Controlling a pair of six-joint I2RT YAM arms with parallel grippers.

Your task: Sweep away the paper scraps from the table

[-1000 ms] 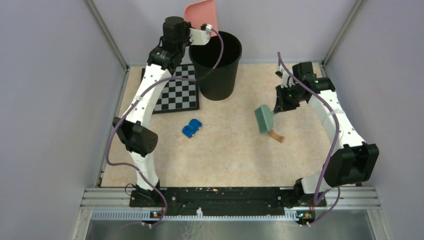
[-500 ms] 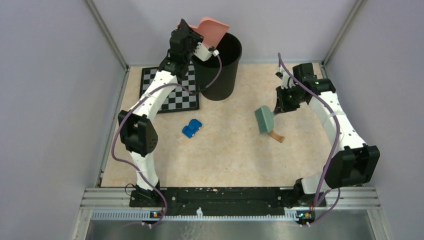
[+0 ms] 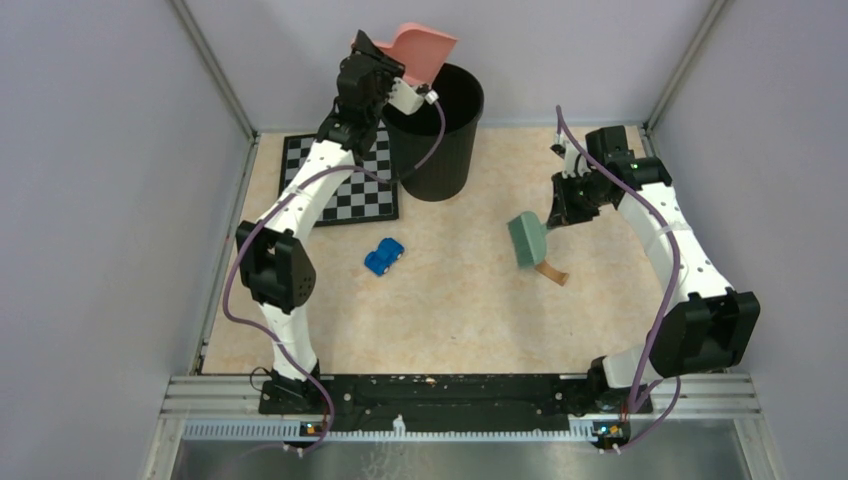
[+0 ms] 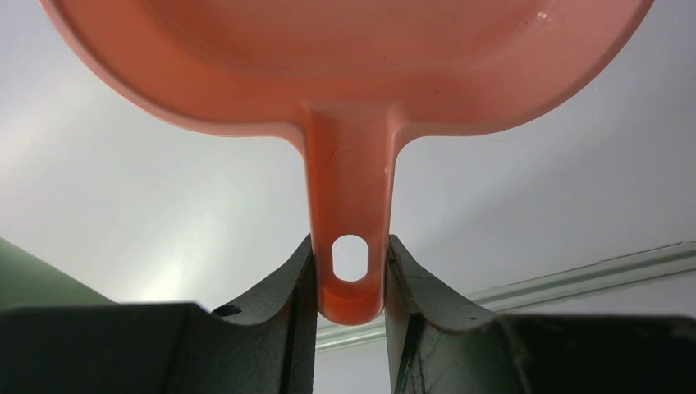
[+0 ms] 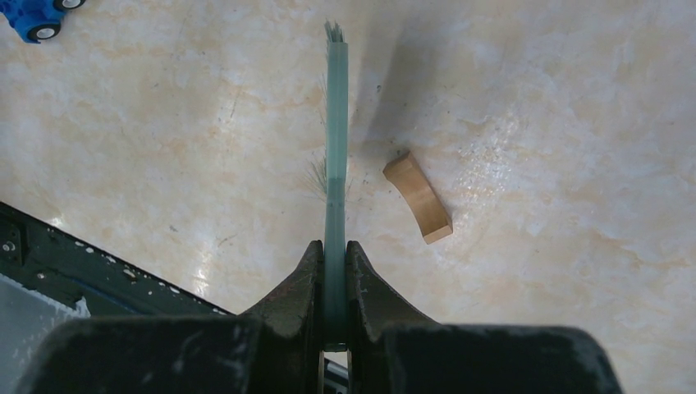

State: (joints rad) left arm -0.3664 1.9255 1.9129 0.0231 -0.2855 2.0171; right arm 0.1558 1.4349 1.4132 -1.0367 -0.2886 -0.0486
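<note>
The robot's right gripper needs to put the grey-green brush, now hanging low over the table, down on the table point(image 3: 504, 293) point(image 5: 290, 203) beside the tan curved block, facing the blue car.
No paper scraps show in any view; the black bin's point(image 3: 441, 150) inside is dark. My left gripper point(image 3: 376, 60) is shut on the handle of the pink dustpan point(image 3: 422, 50), held high and tilted over the bin's far rim. In the left wrist view the dustpan point(image 4: 345, 74) fills the top and my left gripper point(image 4: 349, 271) clamps its handle. My right gripper point(image 3: 553, 212) is shut on the grey-green brush point(image 3: 527, 238), which hangs low over the table point(image 3: 450, 310) at the right. In the right wrist view my right gripper point(image 5: 335, 263) grips the brush point(image 5: 335, 123) edge-on.
A tan curved block point(image 3: 552, 272) lies just near of the brush, also in the right wrist view point(image 5: 417, 197). A blue toy car point(image 3: 384, 256) sits mid-table. A checkerboard mat point(image 3: 345, 195) lies at the back left beside the bin.
My left arm swung the dustpan from standing upright behind the bin to tilted over the bin's rim. It has hardly moved in the last half second. The right arm and brush stayed still.
</note>
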